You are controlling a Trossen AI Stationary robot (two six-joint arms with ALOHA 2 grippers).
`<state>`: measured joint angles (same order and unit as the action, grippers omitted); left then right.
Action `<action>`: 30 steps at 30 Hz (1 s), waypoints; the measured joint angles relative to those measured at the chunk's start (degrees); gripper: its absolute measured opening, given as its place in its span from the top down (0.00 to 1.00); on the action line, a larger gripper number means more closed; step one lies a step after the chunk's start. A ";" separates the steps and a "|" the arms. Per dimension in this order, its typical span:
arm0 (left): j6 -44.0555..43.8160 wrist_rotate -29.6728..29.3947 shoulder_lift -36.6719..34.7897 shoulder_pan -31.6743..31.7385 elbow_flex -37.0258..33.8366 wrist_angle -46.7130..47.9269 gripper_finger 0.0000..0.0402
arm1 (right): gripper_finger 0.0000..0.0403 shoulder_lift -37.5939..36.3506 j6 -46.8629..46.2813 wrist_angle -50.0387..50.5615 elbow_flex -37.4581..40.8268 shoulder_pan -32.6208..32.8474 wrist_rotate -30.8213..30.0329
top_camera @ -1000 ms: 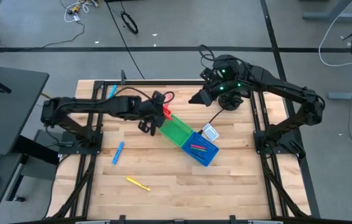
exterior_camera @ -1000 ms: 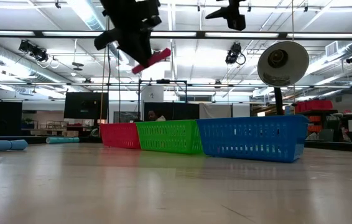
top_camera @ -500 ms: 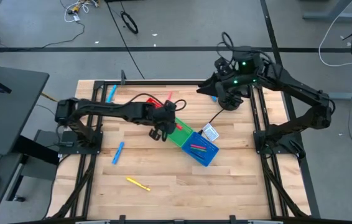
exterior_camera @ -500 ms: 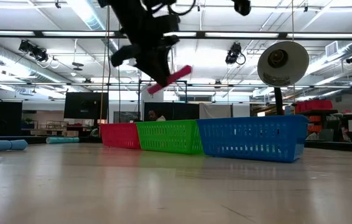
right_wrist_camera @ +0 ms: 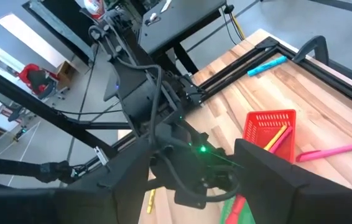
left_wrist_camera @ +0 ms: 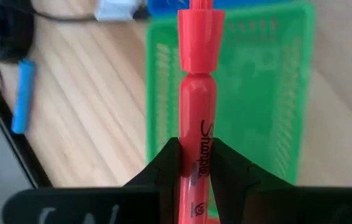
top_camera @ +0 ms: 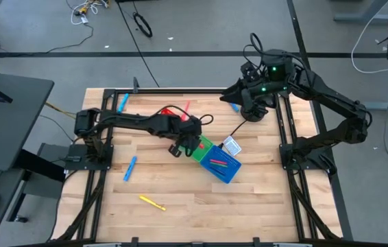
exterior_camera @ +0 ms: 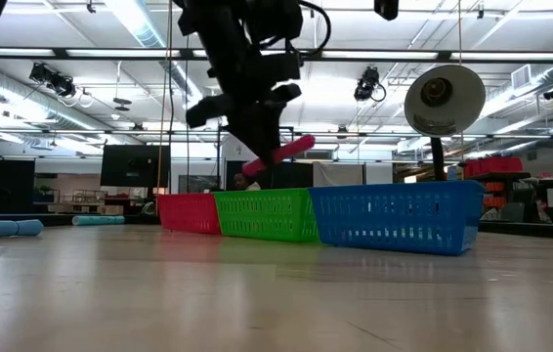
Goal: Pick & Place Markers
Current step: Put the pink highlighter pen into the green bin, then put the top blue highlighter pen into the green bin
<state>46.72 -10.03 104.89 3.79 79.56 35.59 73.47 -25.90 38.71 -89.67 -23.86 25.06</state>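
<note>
Next, I release the red marker from my left gripper on the bottom of the green bin (top_camera: pixel 196 143) (left_wrist_camera: pixel 194 96), lengthwise, closer to the bin's far side.
My left gripper (top_camera: pixel 189 140) is shut on a red marker (left_wrist_camera: pixel 196 118) and hangs over the green bin (left_wrist_camera: pixel 250 93), the middle one of a slanting row between the red bin (exterior_camera: pixel 187 212) and the blue bin (top_camera: pixel 225 167). In the low view the marker (exterior_camera: pixel 281 154) floats above the bins' rims. Loose markers lie flat on the table: a pink one (top_camera: pixel 186 107), three blue ones (top_camera: pixel 131 168) (top_camera: pixel 123 101) and a yellow one (top_camera: pixel 151 203). My right gripper (right_wrist_camera: pixel 188 180) is open, high over the far right of the table (top_camera: pixel 235 101). My left gripper pinches the red marker's barrel (left_wrist_camera: pixel 194 163) between its two fingers (left_wrist_camera: pixel 165 167), on the printed part behind the cap. The fingers slant down from the table's left. The marker juts forward past the fingertips, tilted with its cap end (exterior_camera: pixel 306 144) higher, clear of the bins.
The blue bin holds a few markers (top_camera: pixel 218 163); the red bin (right_wrist_camera: pixel 269 127) holds a yellow one. A small white box (top_camera: pixel 232 145) sits beside the bins on the far side. A lamp-like disc on a post (exterior_camera: pixel 443 98) stands behind the blue bin. Black frame rails edge the table.
My left gripper has carried the red marker down and toward the table's right, from over the red bin to over the green bin, tipping further downward. My right gripper has drawn back toward the far right and up a little, staying open.
</note>
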 joint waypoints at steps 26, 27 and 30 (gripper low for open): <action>-2.04 0.15 10.66 0.24 -0.03 0.21 0.78 | 0.42 0.02 1.17 2.65 0.02 0.01 0.02; -1.99 -0.47 10.66 0.26 -0.03 0.25 0.74 | 0.42 0.02 1.17 2.65 0.02 0.02 0.02; -1.94 -1.25 10.64 0.28 -0.03 0.18 0.60 | 0.42 0.02 1.38 2.65 0.02 0.00 0.02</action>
<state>44.77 -11.28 115.52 4.08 79.53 35.77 73.49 -24.51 41.36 -89.65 -23.86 25.08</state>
